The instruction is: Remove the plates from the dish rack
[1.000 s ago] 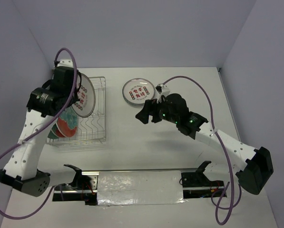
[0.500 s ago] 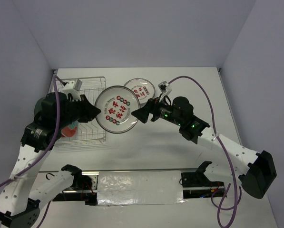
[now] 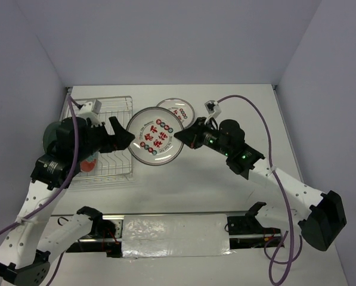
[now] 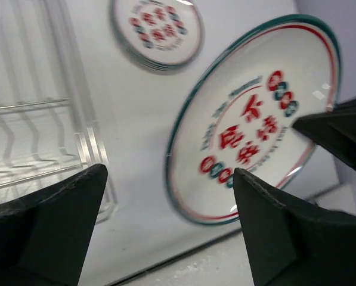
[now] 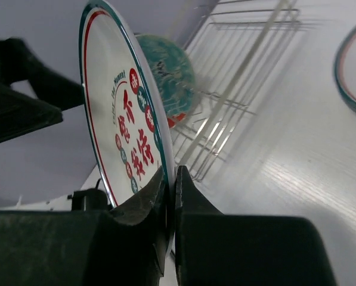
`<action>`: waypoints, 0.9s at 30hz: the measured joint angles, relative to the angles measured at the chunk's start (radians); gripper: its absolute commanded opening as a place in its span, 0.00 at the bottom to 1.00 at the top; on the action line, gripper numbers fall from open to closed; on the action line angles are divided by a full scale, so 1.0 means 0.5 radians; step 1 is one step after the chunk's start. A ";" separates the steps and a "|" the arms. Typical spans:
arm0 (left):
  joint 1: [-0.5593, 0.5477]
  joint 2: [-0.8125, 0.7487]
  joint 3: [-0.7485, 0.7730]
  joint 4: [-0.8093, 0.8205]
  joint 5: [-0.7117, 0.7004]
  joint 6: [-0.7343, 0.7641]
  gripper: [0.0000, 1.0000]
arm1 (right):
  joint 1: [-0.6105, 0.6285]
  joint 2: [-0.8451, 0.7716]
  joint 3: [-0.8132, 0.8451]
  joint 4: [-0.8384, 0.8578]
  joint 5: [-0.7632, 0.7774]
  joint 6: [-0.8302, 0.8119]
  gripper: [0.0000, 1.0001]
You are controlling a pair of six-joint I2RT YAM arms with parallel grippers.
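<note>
The robot's left gripper will next move to the red-and-teal floral plate's upper rim (image 3: pixel 82 159) in the dish rack and close there.
A white plate with red and green characters (image 3: pixel 155 143) hangs tilted in the air between the two arms. My right gripper (image 3: pixel 185 137) is shut on its right rim, and the right wrist view shows the jaws (image 5: pixel 172 186) pinching the plate's edge (image 5: pixel 121 119). My left gripper (image 3: pixel 126 138) is open just left of the plate and does not touch it (image 4: pixel 255 119). A second white character plate (image 3: pixel 176 113) lies flat on the table behind. The dish rack (image 3: pixel 113 113) stands at the left with a red-and-teal floral plate (image 3: pixel 87 162) upright in it (image 5: pixel 166 77).
The wire rack's rim (image 4: pixel 34 137) lies close under my left fingers (image 4: pixel 46 226). The flat plate (image 4: pixel 157 30) rests just right of the rack. A black and silver rail (image 3: pixel 172 229) runs along the near edge between the arm bases.
The left arm brought the character plate out of the rack towards the middle. The right gripper closed on its rim and the left gripper opened and let go.
</note>
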 measured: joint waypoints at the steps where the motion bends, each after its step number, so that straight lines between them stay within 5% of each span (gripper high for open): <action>1: -0.002 0.011 0.027 -0.050 -0.108 -0.002 1.00 | -0.033 0.004 0.000 -0.038 0.027 0.029 0.00; 9: -0.002 -0.043 0.259 -0.493 -0.883 0.014 1.00 | -0.652 0.423 0.067 -0.130 0.208 0.320 0.00; 18: -0.002 -0.105 0.743 -0.851 -1.267 0.076 1.00 | -0.845 1.553 0.890 -0.214 -0.036 0.341 0.09; 23: -0.002 -0.108 0.812 -0.958 -1.305 0.116 1.00 | -0.859 1.764 1.122 -0.337 -0.087 0.317 0.51; 27: -0.002 -0.108 0.809 -1.003 -1.308 0.123 1.00 | -0.857 1.794 1.173 -0.391 -0.113 0.279 0.60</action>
